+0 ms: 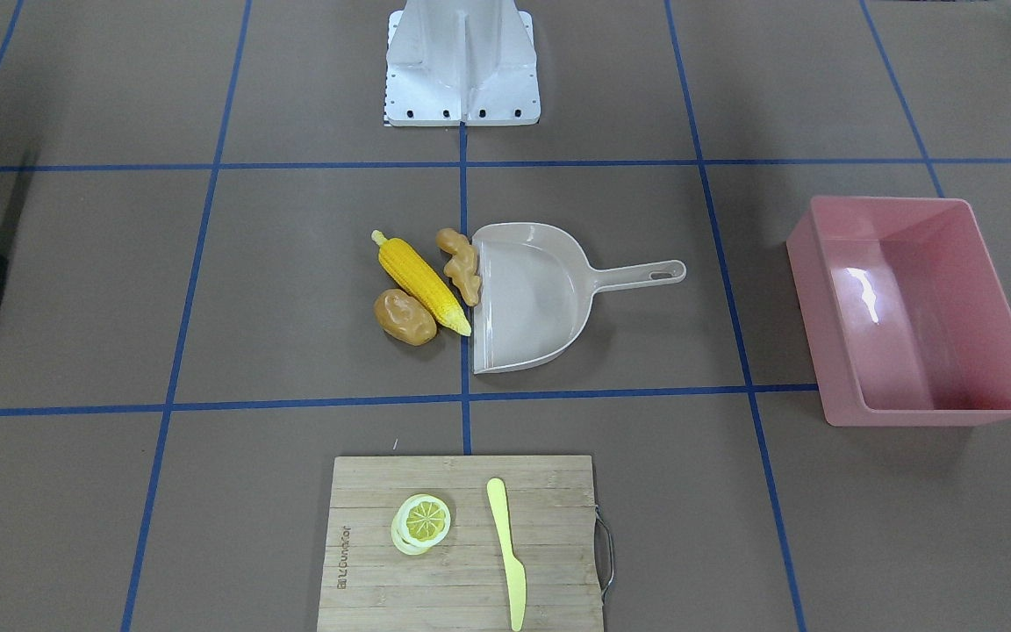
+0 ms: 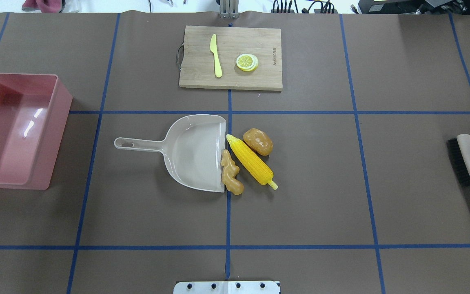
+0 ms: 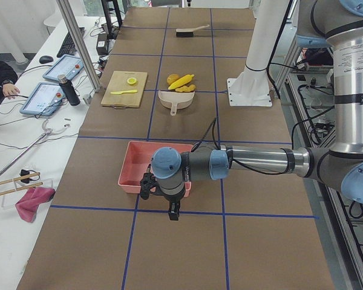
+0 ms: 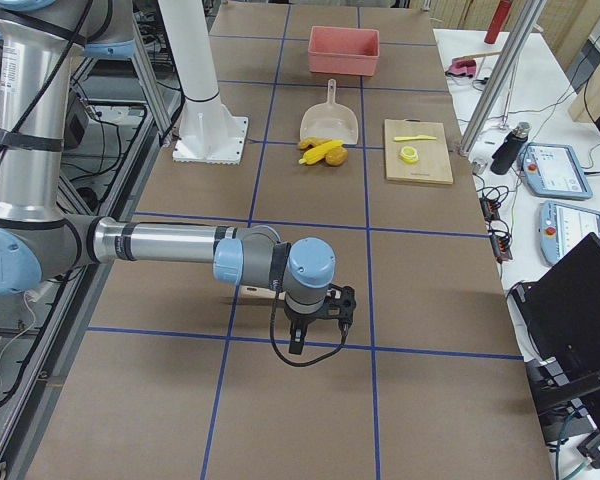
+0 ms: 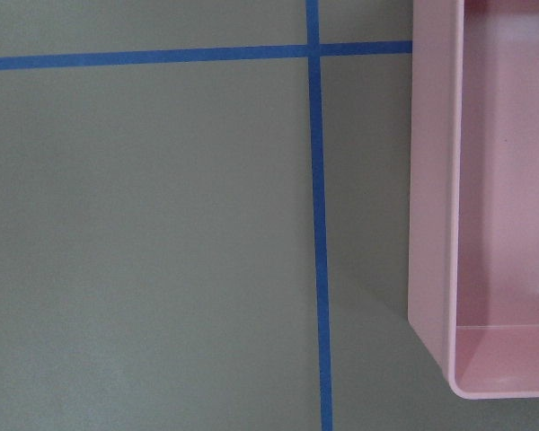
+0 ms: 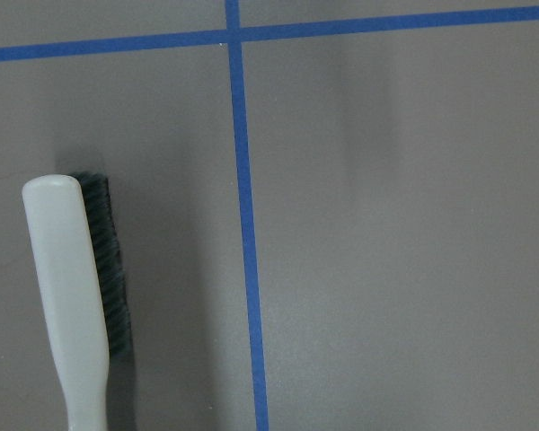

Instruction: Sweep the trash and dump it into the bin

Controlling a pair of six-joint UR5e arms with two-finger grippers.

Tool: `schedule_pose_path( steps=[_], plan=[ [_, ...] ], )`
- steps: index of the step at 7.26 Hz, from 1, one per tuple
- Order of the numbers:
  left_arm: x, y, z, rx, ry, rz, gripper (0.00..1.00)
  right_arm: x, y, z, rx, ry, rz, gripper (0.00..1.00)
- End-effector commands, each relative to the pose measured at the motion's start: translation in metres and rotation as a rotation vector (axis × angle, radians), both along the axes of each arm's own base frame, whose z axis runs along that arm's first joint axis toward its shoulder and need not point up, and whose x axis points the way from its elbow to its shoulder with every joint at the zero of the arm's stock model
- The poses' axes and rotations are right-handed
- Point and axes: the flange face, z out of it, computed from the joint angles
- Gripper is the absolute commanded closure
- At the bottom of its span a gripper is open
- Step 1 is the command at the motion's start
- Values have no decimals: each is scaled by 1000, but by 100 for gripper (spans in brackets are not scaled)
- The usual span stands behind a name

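My right gripper will grip the beige brush at the handle end, away from the black bristles.
The trash lies mid-table: a yellow corn cob point(image 1: 422, 283), a tan ginger root point(image 1: 461, 265) and an orange-brown potato point(image 1: 405, 317), right at the mouth of a beige dustpan point(image 1: 527, 298). The ginger touches the pan's lip point(image 2: 231, 173). The pink bin point(image 1: 813, 298) stands open and empty at the table's end on my left, also in the left wrist view point(image 5: 431, 180). My left gripper point(image 3: 172, 211) hangs beside the bin; my right gripper point(image 4: 298, 345) hangs by the brush point(image 6: 67, 296). I cannot tell if either is open or shut.
The beige brush with black bristles point(image 2: 469, 161) lies at the table's right end. A wooden cutting board point(image 2: 196, 61) at the far side holds a lemon slice point(image 2: 247, 62) and a pale yellow knife point(image 2: 216, 55). The robot base point(image 1: 462, 66) stands at the near side.
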Motion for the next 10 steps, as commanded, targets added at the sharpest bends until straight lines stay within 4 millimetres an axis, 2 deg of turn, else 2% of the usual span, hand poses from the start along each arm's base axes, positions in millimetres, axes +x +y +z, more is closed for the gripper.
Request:
schedule_pose_path(
  steps=[1,2,4,7,10],
  plan=[
    [0,-1,-5,10,0,2,1,0,3,3,-6,-2,-1,0],
    [0,0,-4,8,0,-1,1,0,0,-6,10,-5,-1,0],
    [1,2,-1,1,0,2,1,-2,0,-10,18,-11,-3,0],
    [1,3,0,-3,0,1,1,-3,7,-5,3,-12,-5,0],
    [1,3,-1,-3,0,2,1,-4,9,-13,11,-21,-4,0]
  ],
)
